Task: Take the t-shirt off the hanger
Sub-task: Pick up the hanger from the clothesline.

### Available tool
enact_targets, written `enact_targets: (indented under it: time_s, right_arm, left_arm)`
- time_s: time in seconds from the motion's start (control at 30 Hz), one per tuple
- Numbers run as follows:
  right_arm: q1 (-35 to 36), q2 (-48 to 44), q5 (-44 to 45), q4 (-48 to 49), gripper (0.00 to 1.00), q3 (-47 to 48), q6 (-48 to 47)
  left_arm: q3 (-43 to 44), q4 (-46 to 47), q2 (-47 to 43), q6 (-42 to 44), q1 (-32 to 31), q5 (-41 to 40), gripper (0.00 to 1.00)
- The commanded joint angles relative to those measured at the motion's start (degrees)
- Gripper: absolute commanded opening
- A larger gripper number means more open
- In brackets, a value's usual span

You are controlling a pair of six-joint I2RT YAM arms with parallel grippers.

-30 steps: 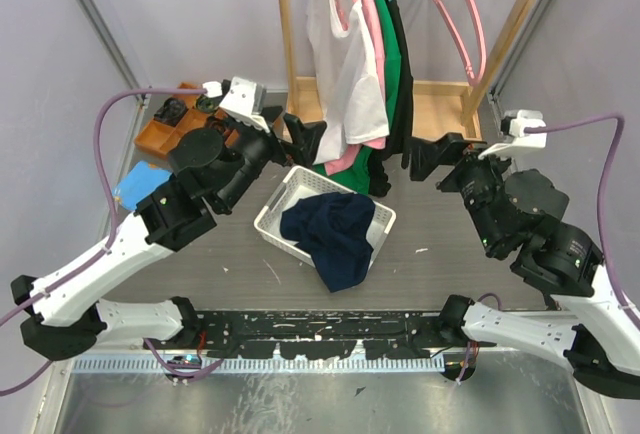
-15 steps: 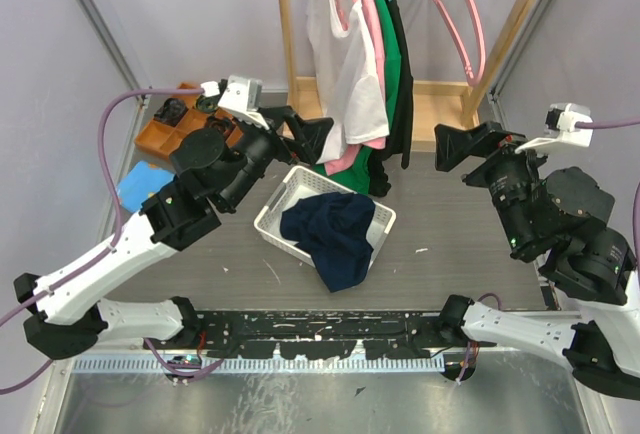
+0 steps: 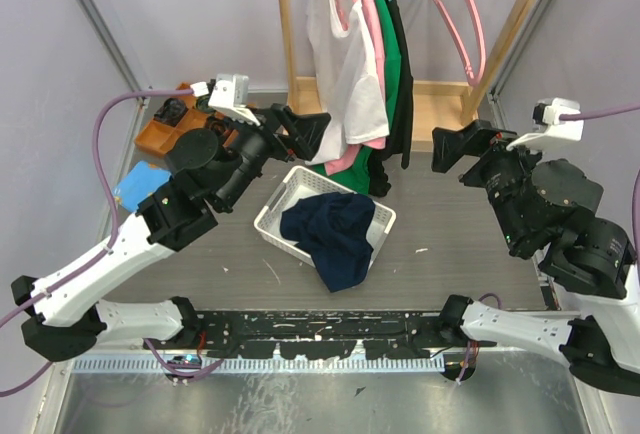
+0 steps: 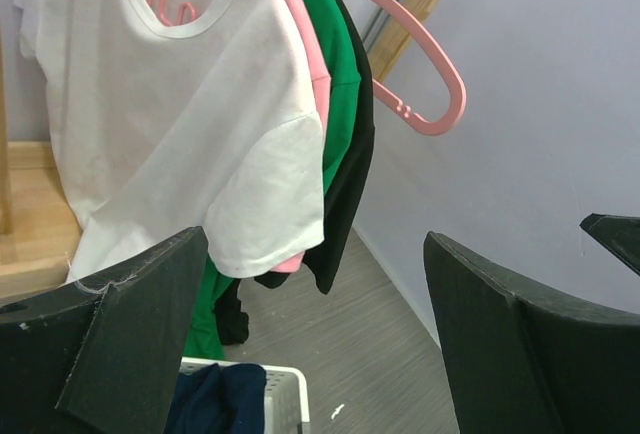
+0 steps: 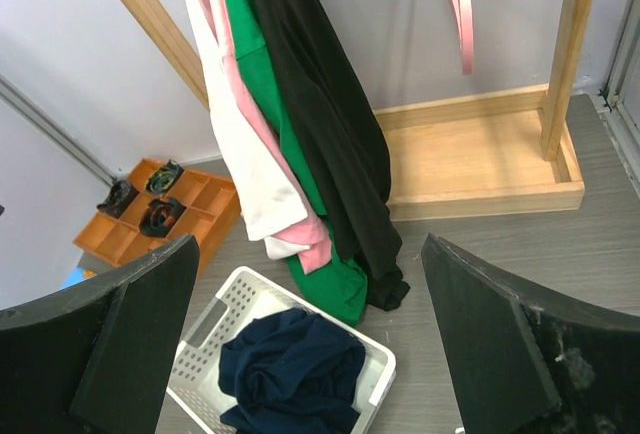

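Note:
I will next bring my right gripper to the black shirt's near shoulder [image 3: 399, 21], just below the end of the blue hanger, and close it there.
A white t-shirt [image 3: 345, 74] hangs at the front of a row on the wooden rack, with a pink [image 3: 373, 39], a green [image 3: 391, 69] and a black shirt [image 3: 404, 79] behind it. In the left wrist view the white t-shirt [image 4: 190, 124] fills the upper left, on a pink hanger. My left gripper [image 3: 305, 139] is open and empty, just left of the white shirt's hem, not touching it [image 4: 320, 354]. My right gripper [image 3: 452, 149] is open and empty, to the right of the black shirt and apart from it [image 5: 310, 354].
A white basket [image 3: 285, 194] holding a navy shirt [image 3: 335, 234] sits on the table below the hanging clothes. An empty pink hanger [image 3: 455, 14] hangs at the rack's right. An orange tray [image 3: 165, 124] stands far left. The rack's wooden base [image 3: 440, 104] lies behind.
My right gripper has pulled back to the right, away from the black shirt, and risen. My left gripper has lifted slightly beside the white shirt's hem.

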Motion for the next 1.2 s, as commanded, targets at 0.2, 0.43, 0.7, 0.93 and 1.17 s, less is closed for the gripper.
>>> enact_targets:
  time_s: [0.2,0.43,0.7,0.93,1.17]
  right_arm:
    - [0.3,4.7,3.2,-0.5,1.0,5.5,-7.5]
    - [0.3,9.9,3.4,3.5,1.0,9.5,-11.7]
    - [-0.7,20.3,7.4,5.6,1.0,17.6,-15.0]
    - [-17.3,27.6,-9.8,6.6,1.0,21.8,-8.2]
    - [-31.1,33.1,-28.1,8.3,1.0,28.3,-5.4]
  left_arm:
    - [2.1,-5.3,1.4,0.2,0.7,1.5,0.97]
    - [5.9,-12.2,3.5,0.6,2.0,5.6,0.98]
    - [7.4,-15.3,3.6,3.0,2.7,6.6,0.98]
    - [8.0,-18.0,2.9,4.0,3.8,10.7,0.98]
    - [7.8,-19.5,2.0,4.2,4.9,14.5,0.98]
